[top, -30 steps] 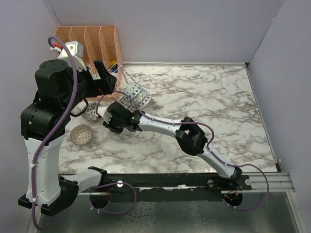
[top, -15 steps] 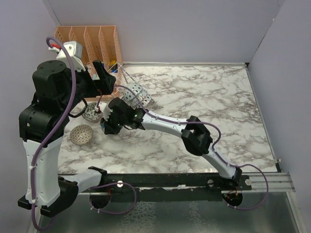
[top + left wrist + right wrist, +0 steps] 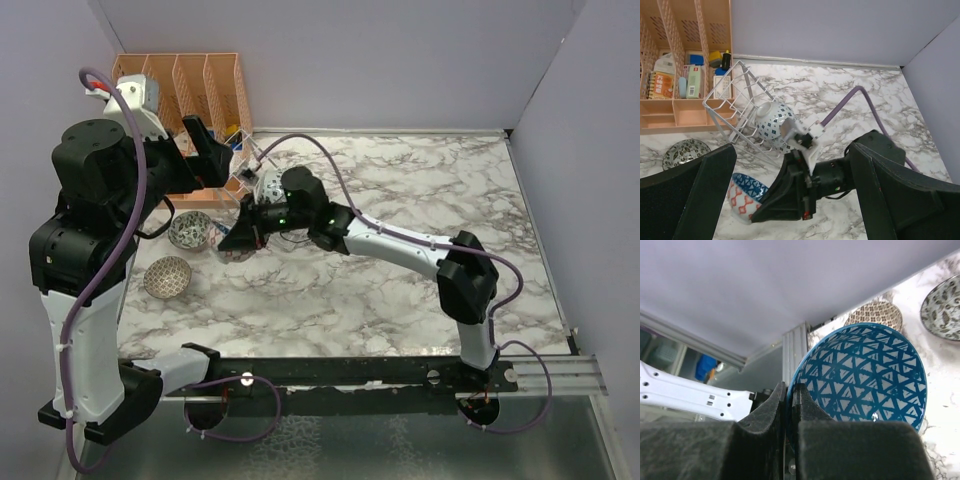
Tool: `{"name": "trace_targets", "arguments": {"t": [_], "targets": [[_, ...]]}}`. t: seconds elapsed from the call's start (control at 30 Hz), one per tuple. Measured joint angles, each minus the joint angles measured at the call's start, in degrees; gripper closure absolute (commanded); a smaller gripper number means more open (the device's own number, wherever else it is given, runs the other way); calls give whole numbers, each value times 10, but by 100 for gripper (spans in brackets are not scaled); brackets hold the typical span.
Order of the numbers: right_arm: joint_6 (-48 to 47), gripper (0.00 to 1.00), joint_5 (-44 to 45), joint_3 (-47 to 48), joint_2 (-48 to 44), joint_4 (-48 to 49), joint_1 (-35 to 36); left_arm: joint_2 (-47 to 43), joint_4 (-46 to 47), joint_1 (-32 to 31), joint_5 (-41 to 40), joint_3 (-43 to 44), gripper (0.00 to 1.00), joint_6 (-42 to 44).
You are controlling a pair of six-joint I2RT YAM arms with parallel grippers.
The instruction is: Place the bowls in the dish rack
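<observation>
My right gripper needs to let go of the blue bowl in the back end of the dish rack (image 3: 259, 177), behind the white bowl.
My right gripper (image 3: 238, 238) is shut on the rim of a bowl (image 3: 865, 375) that is blue with triangles inside and has a red pattern outside. It holds the bowl on edge well above the table, in front of the wire dish rack (image 3: 735, 100). The left wrist view shows this bowl (image 3: 746, 192) under the right gripper. The rack (image 3: 252, 160) stands tilted and holds a white bowl with blue diamonds (image 3: 772, 120). A dark grey bowl (image 3: 190, 230) and a tan bowl (image 3: 167, 277) lie on the table to the left. My left gripper (image 3: 207, 150) is open and empty, high above the rack.
The orange organiser (image 3: 185, 80) with tall dividers stands against the back left corner, right behind the rack. The purple walls close in the left, back and right sides. The right arm's cable loops over the rack area.
The right gripper has lifted and turned the blue bowl and moved it back toward the rack as the arm swung right. The left arm has drawn up and back a little.
</observation>
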Motion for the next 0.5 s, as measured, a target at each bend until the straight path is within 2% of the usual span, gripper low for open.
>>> {"name": "trace_targets", "arguments": {"t": [0.33, 0.5], "targets": [[130, 99, -32, -85, -63, 114, -71, 1, 31, 0, -23, -2, 2, 15], [212, 99, -40, -130, -71, 209, -109, 9, 54, 0, -24, -2, 3, 19]]}}
